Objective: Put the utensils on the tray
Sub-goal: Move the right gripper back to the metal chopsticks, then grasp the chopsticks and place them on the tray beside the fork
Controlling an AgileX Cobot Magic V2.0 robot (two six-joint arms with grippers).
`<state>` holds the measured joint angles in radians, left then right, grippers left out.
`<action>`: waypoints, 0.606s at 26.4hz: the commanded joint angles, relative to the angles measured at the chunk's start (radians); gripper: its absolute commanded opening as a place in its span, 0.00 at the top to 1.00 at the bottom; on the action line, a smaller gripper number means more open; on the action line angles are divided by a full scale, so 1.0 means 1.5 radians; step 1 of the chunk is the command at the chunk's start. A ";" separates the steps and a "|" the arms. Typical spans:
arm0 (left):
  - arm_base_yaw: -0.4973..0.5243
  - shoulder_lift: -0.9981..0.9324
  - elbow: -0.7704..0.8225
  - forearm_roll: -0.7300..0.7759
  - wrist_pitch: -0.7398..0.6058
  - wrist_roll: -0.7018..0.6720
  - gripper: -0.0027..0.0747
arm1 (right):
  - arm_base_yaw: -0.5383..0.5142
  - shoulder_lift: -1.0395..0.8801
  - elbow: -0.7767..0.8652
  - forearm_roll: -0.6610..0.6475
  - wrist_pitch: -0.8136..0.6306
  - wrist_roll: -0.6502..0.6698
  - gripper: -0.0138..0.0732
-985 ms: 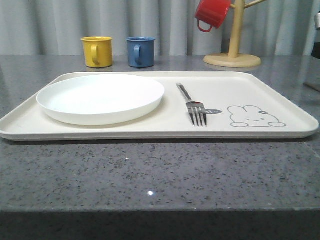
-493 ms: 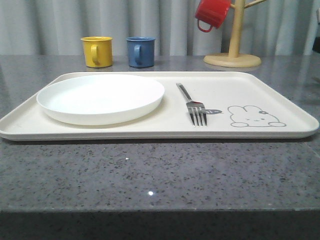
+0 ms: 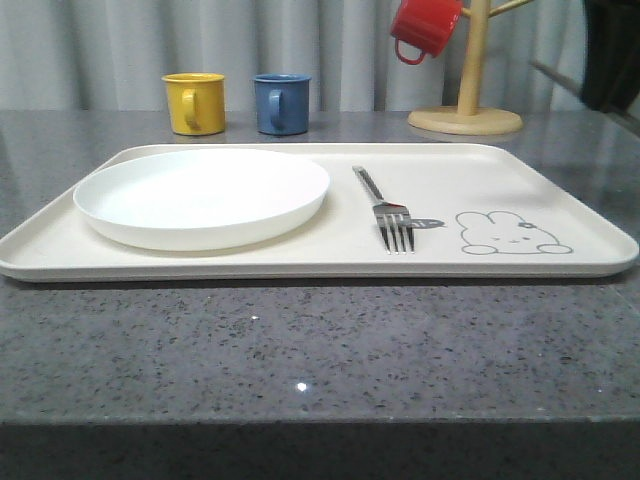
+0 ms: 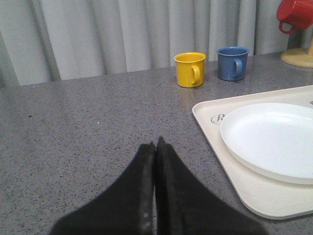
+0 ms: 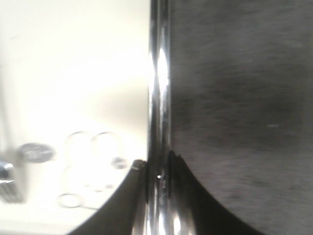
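Note:
The chopsticks will go down from my right gripper onto the cream tray [image 3: 466,205] [image 5: 73,116], beside the fork and partly across the animal drawing.
A silver fork [image 3: 385,205] lies on the cream tray [image 3: 560,185], tines toward me, just left of the rabbit drawing. My right gripper [image 5: 157,164] is shut on a pair of shiny flat chopsticks [image 5: 159,73], which hang above the tray's right edge [image 5: 73,73]. In the front view the dark right arm [image 3: 610,50] is high at the right, with the thin chopsticks [image 3: 555,78] slanting out of it. My left gripper [image 4: 156,143] is shut with nothing in it, over the grey counter to the left of the tray [image 4: 210,122].
A round white plate [image 3: 200,195] fills the tray's left half. A yellow mug [image 3: 194,102] and a blue mug [image 3: 281,103] stand behind the tray. A red mug [image 3: 425,28] hangs on a wooden mug tree [image 3: 466,110] at the back right.
My right arm has come up and further into the front view at the upper right, carrying the chopsticks. The tray, plate and fork have not moved.

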<state>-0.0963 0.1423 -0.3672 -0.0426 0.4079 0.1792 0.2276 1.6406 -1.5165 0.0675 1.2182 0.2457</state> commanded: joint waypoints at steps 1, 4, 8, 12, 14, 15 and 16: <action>0.001 0.007 -0.018 -0.008 -0.055 -0.008 0.99 | 0.047 0.001 -0.023 0.001 -0.031 0.035 0.80; 0.001 0.007 -0.018 -0.008 -0.055 -0.008 0.99 | 0.076 0.031 -0.023 0.005 -0.054 0.066 0.78; 0.001 0.007 -0.018 -0.008 -0.055 -0.008 0.99 | 0.080 0.064 -0.023 0.035 -0.086 0.074 0.77; 0.001 0.007 -0.018 -0.008 -0.055 -0.008 0.99 | 0.080 0.081 -0.023 0.044 -0.091 0.074 0.77; 0.001 0.007 -0.018 -0.008 -0.055 -0.008 0.99 | 0.080 0.084 -0.023 0.044 -0.087 0.074 0.77; 0.001 0.007 -0.018 -0.008 -0.055 -0.008 0.99 | 0.080 0.087 -0.023 0.044 -0.082 0.074 0.77; 0.001 0.007 -0.018 -0.008 -0.055 -0.008 0.99 | 0.080 0.091 -0.023 0.044 -0.076 0.074 0.77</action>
<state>-0.0963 0.1423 -0.3672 -0.0426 0.4079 0.1792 0.3487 1.8143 -1.5207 0.1262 1.1065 0.3579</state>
